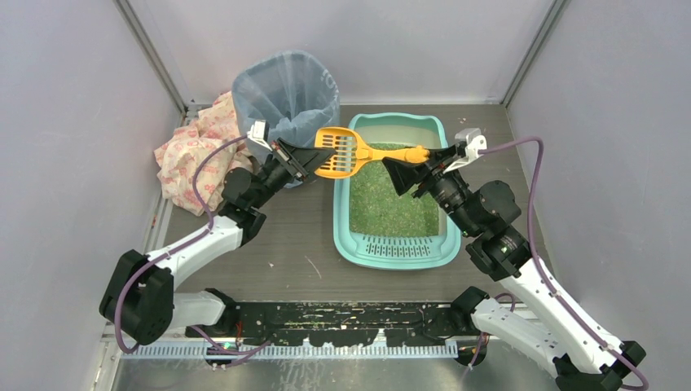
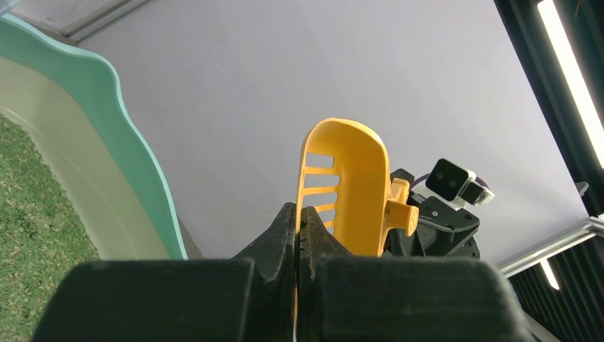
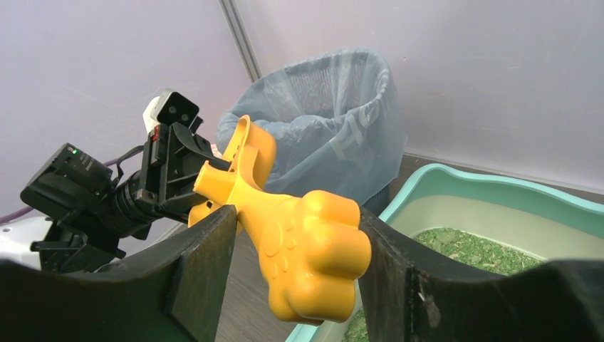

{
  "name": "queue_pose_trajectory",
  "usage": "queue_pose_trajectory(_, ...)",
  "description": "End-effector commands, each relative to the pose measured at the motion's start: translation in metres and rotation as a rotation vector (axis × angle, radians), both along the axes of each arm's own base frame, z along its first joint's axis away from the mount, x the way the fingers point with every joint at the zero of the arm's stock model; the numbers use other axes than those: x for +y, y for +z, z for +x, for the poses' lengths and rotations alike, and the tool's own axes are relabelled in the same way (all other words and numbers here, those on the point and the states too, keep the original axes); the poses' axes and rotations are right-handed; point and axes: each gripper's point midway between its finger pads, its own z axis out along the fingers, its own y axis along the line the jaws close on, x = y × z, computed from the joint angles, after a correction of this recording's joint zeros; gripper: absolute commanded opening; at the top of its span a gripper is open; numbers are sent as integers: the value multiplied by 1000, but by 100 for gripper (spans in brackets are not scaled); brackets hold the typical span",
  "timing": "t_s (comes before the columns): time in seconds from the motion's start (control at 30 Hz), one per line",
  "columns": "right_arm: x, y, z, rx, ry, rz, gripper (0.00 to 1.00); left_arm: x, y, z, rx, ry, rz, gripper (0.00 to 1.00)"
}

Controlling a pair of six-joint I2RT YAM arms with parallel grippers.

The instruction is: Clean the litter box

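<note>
I will reach farther along with my right gripper, as it straddles only the scoop's paw-shaped end, and close it on the scoop's narrow handle [image 1: 381,153] before my left gripper opens.
An orange slotted scoop [image 1: 346,152] hangs level in the air between my two arms, over the left far corner of the litter box [image 1: 342,208]. The box is a teal tray of green litter with a grate step at its near end. My left gripper [image 1: 314,156] is shut on the thin rim of the scoop's bowl [image 2: 356,185]. My right gripper [image 1: 411,163] straddles the paw-shaped handle end [image 3: 313,242]. One finger [image 3: 384,263] touches the paw. A gap shows between the paw and the other finger [image 3: 206,263].
A blue-grey bag-lined bin [image 1: 285,90] stands just left of the box's far end, behind the left gripper. A crumpled patterned cloth [image 1: 195,155] lies at the far left. Grey walls close in on three sides. Litter crumbs dot the near edge of the table.
</note>
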Motion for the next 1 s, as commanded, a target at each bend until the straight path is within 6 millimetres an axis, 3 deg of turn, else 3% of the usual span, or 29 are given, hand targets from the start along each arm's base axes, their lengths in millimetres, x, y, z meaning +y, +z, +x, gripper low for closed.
queue_pose_trajectory(0.0,-11,44,-7,-110,-25,69,65,4,22,-13,-85,-34,-57,0)
queue_pose_trajectory(0.43,-13,53,-4,-128,-45,81,59,-3,13,-10,-66,-86,-105,0)
queue_pose_trajectory(0.77,-6,45,-2,-104,-21,70,55,-4,19,-6,-76,-89,-125,0)
queue_pose_trajectory(0.87,-6,44,0,-101,-25,68,49,-6,21,-7,-80,-99,-127,0)
queue_pose_trajectory(0.97,-7,44,0,-99,-26,67,30,-7,17,-6,-71,-97,-123,0)
